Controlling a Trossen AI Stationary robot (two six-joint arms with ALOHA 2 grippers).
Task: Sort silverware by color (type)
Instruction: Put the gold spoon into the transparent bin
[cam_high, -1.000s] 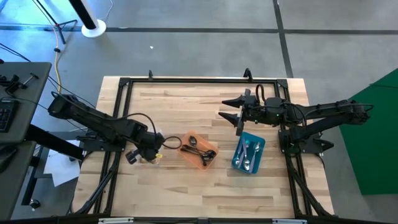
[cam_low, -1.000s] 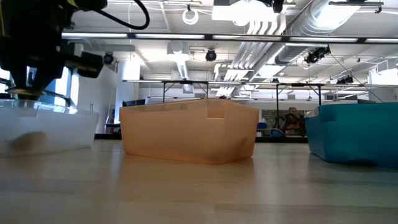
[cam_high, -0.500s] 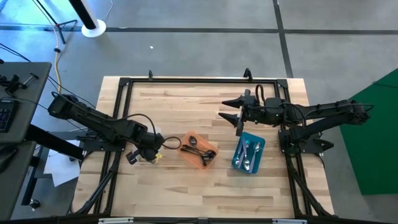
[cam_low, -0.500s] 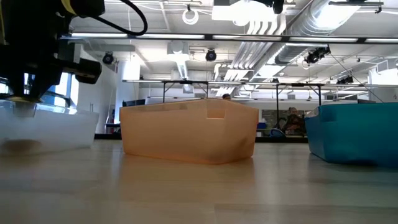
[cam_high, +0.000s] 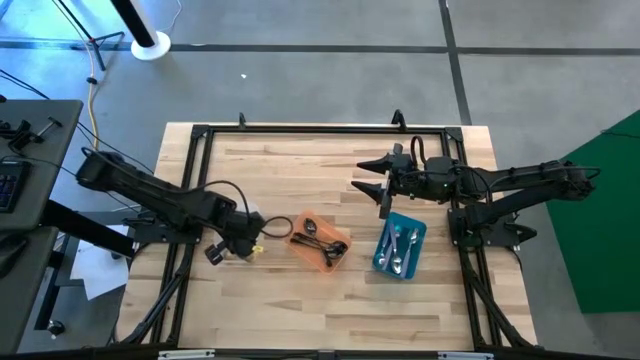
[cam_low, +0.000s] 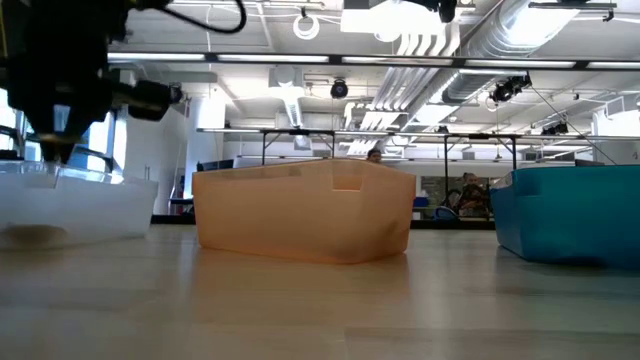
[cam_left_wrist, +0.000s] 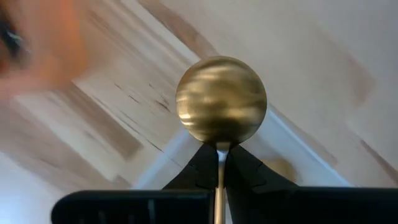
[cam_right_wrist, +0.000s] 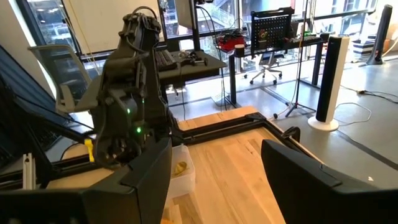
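The gold spoon, now held over the clear tray, will be released by my left gripper in the clear tray (cam_high: 237, 244) (cam_left_wrist: 271, 167), with the gold spoons that are already lying there.
My left gripper (cam_high: 228, 246) hangs over the clear tray (cam_high: 240, 256) at the table's left and is shut on a gold spoon (cam_left_wrist: 221, 99). In the low view it (cam_low: 52, 150) stands just above the clear tray's rim (cam_low: 75, 178). Dark spoons lie in the orange tray (cam_high: 321, 244), and silver spoons lie in the blue tray (cam_high: 400, 248). My right gripper (cam_high: 371, 176) waits open, holding nothing, above the table beyond the blue tray. In the right wrist view, something gold (cam_right_wrist: 180, 168) lies in the clear tray. My left gripper pinches the gold spoon's thin stem (cam_left_wrist: 219, 157) just behind the bowl, between its two fingers (cam_left_wrist: 202, 167). The fingers point down from above and lie along the stem. The round bowl (cam_left_wrist: 221, 99) sticks out past the fingertips, lifted clear above the clear tray.
A black metal frame (cam_high: 300, 130) runs around the wooden table top. The three trays sit in a row across the near half: clear, orange (cam_low: 305, 210), blue (cam_low: 570, 215). Bare wood (cam_high: 290, 170) lies in the far half. A person shows far off in the room.
My left gripper has shifted and turned a little over the clear tray, staying shut on the gold spoon. The right arm and the trays have kept still.
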